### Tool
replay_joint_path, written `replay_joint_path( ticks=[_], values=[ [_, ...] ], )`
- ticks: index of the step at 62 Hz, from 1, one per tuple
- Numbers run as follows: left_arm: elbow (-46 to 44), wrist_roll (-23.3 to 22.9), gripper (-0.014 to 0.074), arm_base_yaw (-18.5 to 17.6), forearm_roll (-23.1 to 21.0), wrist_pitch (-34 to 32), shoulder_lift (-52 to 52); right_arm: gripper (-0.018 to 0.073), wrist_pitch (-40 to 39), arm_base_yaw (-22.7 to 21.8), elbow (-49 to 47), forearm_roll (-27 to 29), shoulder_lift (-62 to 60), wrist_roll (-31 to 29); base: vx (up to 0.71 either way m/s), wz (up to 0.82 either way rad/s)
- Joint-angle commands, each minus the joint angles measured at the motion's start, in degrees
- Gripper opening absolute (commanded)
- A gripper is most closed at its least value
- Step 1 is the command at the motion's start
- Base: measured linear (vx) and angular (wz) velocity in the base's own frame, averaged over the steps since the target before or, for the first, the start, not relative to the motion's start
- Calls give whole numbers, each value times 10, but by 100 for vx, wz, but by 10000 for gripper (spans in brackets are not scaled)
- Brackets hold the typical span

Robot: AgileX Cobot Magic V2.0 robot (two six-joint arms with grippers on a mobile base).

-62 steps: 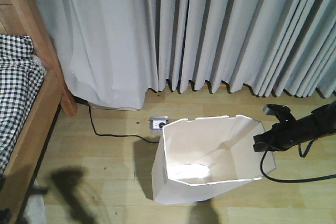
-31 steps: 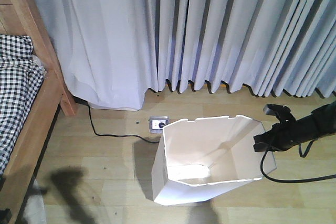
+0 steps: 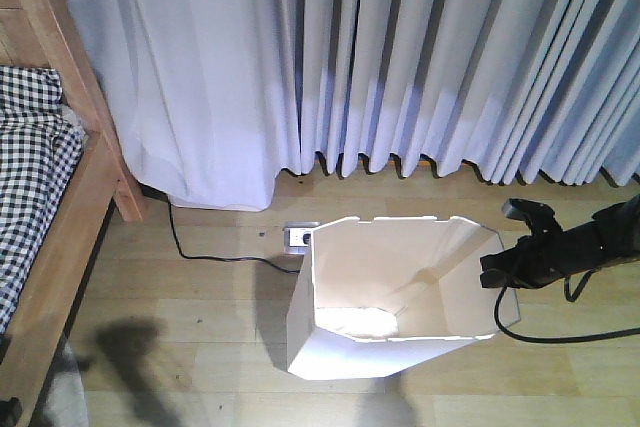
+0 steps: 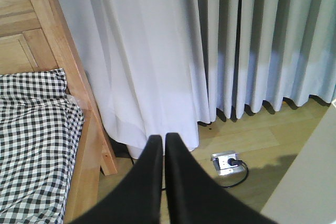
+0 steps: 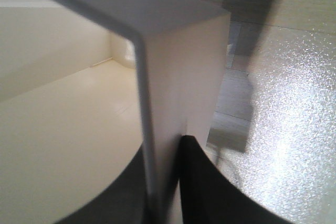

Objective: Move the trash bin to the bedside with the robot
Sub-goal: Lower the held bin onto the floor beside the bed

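Next, my right gripper lets go of the white trash bin on the wooden floor [image 3: 352,377] in front of the floor socket.
The white trash bin [image 3: 330,347] with a cream inside is held up above the wooden floor, tilted a little, right of the bed [image 3: 45,237]. My right gripper [image 3: 492,274] is shut on the bin's right rim; the right wrist view shows the thin wall [image 5: 157,103] pinched between the two black fingers [image 5: 210,187]. My left gripper [image 4: 163,142] is shut and empty, held above the floor near the bed's wooden post [image 4: 79,87]. The bed has black-and-white checked bedding [image 4: 37,145].
Grey-white curtains [image 3: 400,57] hang along the back wall down to the floor. A floor socket [image 3: 298,236] with a black cable [image 3: 215,257] lies just behind the bin. A black cable [image 3: 570,332] trails from my right arm.
The bin has barely moved, still beside the floor socket. My right gripper stayed in place, still on the rim.
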Motion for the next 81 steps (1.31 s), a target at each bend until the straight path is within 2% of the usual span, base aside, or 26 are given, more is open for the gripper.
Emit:
replay_joint_path(
  ticks=[1, 13, 22, 31, 40, 47, 53, 66, 81],
  values=[
    [10, -3, -7, 0, 0, -40, -12, -3, 94, -2, -8, 42, -31, 3, 0, 0],
    [10, -3, -7, 0, 0, -40, -12, -3, 24, -2, -15, 88, 2, 1, 0, 0],
    [10, -3, -7, 0, 0, -40, -12, -3, 41, 0, -56, 90, 44, 3, 0, 0],
    [10, -3, -7, 0, 0, -40, -12, -3, 38, 22, -106, 89, 84, 29, 0, 0],
    [10, -3, -7, 0, 0, -40, -12, -3, 20, 53, -153, 67, 121, 58, 0, 0],
    [10, -3, -7, 0, 0, -40, -12, -1, 19, 71, -190, 42, 152, 104, 0, 0],
    [10, -3, -7, 0, 0, -40, -12, 0, 19, 77, -216, 18, 174, 152, 0, 0],
    [10, -3, -7, 0, 0, -40, -12, 4, 14, 78, -264, -19, 206, 208, 0, 0],
    [10, -3, -7, 0, 0, -40, -12, 10, 13, 79, -315, -27, 233, 214, 0, 0]
  ],
)
